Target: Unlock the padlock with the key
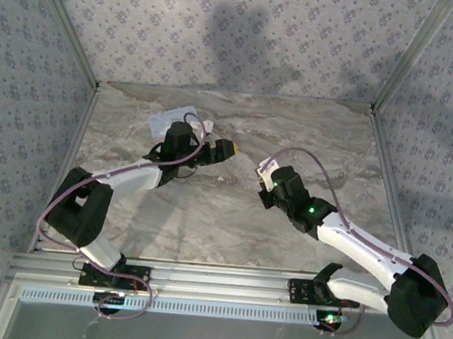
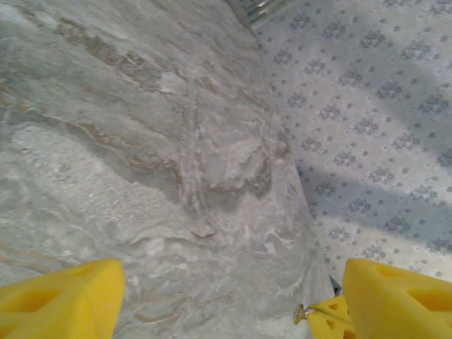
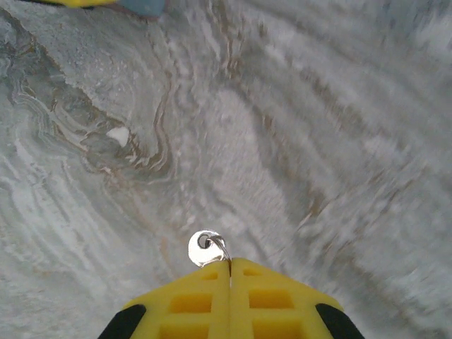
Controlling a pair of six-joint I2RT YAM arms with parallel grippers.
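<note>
The key's round head leads past my right gripper's fingertips, with the blade inside, so my left gripper will take the ring end (image 3: 220,245) first to free the blade.
My right gripper (image 3: 229,263) is shut on the silvery key (image 3: 206,247), whose round head and ring stick out past the yellow fingertips above the marble table (image 3: 296,141). In the top view this gripper (image 1: 267,176) hovers mid-table, pointing up-left at my left gripper (image 1: 227,149). My left gripper (image 2: 233,289) stands wide open with nothing between its yellow fingers (image 2: 60,300). A small yellow tip with a metal ring (image 2: 304,313) shows beside its right finger. A teal-blue patch (image 3: 145,7) at the top edge of the right wrist view may be the padlock; too little shows to tell.
A pale tin or card (image 1: 174,119) lies at the back left behind the left arm. Patterned walls (image 1: 238,36) close in the table on three sides. The aluminium rail (image 1: 217,278) runs along the near edge.
</note>
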